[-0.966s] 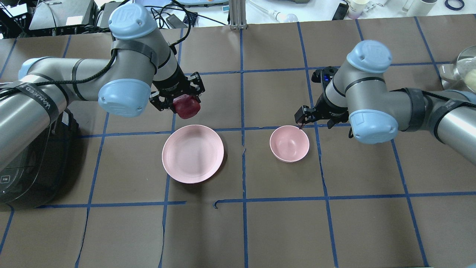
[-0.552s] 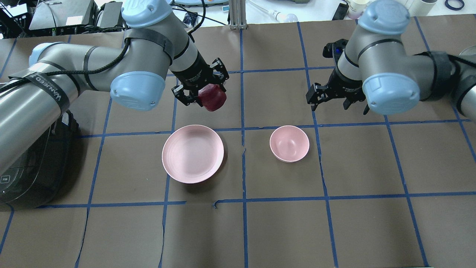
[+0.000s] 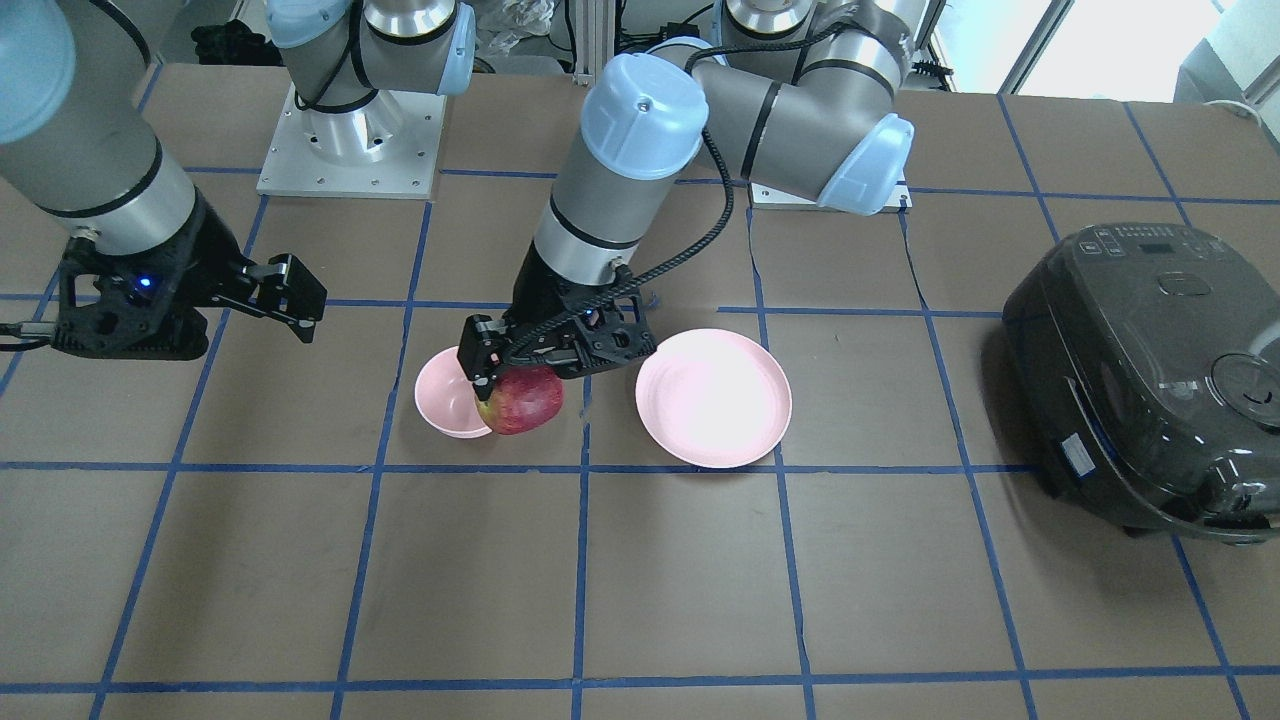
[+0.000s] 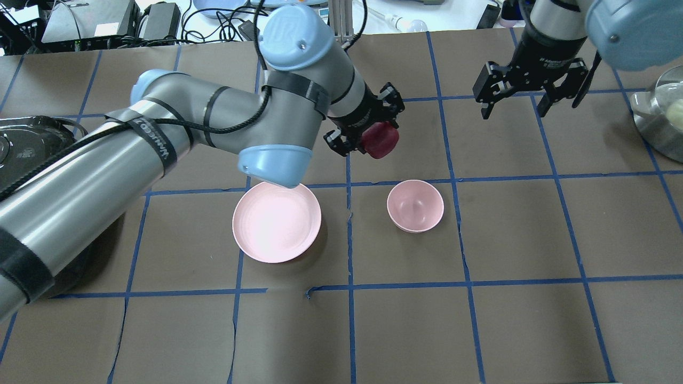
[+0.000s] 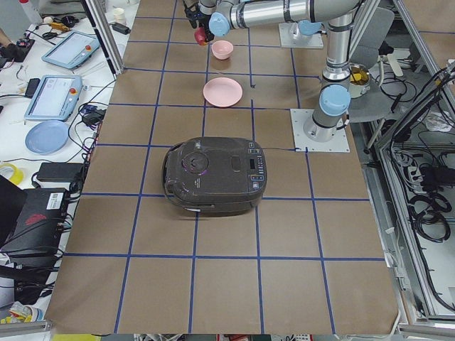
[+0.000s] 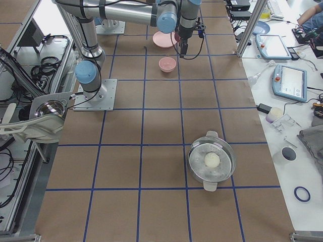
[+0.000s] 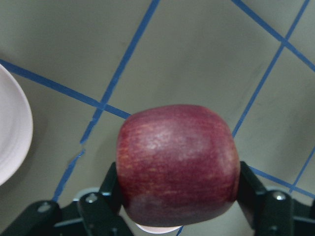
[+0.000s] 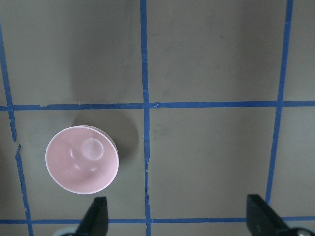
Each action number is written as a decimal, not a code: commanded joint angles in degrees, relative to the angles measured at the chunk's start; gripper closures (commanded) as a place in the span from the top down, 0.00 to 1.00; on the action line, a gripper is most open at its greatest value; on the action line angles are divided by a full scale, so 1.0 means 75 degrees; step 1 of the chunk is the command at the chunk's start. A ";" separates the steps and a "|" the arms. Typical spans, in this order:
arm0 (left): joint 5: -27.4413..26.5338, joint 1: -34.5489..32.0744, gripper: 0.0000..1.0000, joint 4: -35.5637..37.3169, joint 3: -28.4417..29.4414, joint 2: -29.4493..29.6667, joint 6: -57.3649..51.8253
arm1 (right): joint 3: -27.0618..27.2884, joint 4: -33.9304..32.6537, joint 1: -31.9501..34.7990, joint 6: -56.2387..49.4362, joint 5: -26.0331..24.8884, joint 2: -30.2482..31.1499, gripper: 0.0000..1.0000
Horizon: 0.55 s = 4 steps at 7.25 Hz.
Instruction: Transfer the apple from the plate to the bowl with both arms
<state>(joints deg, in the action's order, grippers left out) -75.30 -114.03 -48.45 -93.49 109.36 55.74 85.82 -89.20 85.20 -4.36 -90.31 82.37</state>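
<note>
Next, my left gripper drops the dark red apple inside the small pink bowl (image 3: 463,397) beside the wide pink plate.
My left gripper (image 4: 373,140) is shut on the dark red apple (image 4: 380,140) and holds it in the air, past the bowl's far side in the overhead view. The apple fills the left wrist view (image 7: 177,164); in the front view (image 3: 520,398) its yellowish patch shows. The wide pink plate (image 4: 277,221) lies empty on the table. The small pink bowl (image 4: 415,205) stands empty to its right; it also shows in the right wrist view (image 8: 81,159). My right gripper (image 4: 516,101) is open and empty, high at the far right.
A black rice cooker (image 3: 1150,375) stands at the robot's left end of the table. A steel pot (image 6: 212,161) with a pale round object inside stands at the right end. Blue tape lines grid the brown table cover.
My left arm has carried the apple rightward, from beyond the plate to beyond the bowl. My right gripper has moved up and away from the bowl toward the far right.
</note>
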 commanded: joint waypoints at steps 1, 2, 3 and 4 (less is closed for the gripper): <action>-0.0014 -0.0591 0.00 0.0635 -0.0026 0.0486 0.0548 | -0.0309 0.0338 -0.0074 -0.0028 -0.0146 0.0126 1.00; -0.0084 -0.0825 0.00 0.0763 -0.0038 0.0640 0.0513 | -0.0275 0.0350 -0.0167 -0.0097 -0.0170 0.0138 1.00; -0.0177 -0.0897 0.00 0.0765 -0.0061 0.0746 0.0455 | -0.0274 0.0420 -0.0203 -0.0110 -0.0158 0.0150 1.00; -0.0503 -0.0967 0.00 0.0765 -0.0131 0.0828 0.0431 | -0.0263 0.0421 -0.0203 -0.0133 -0.0135 0.0150 1.00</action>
<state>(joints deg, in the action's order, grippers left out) -76.97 -120.43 -42.91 -94.01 114.63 59.22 83.78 -86.26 83.86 -5.13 -91.44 83.43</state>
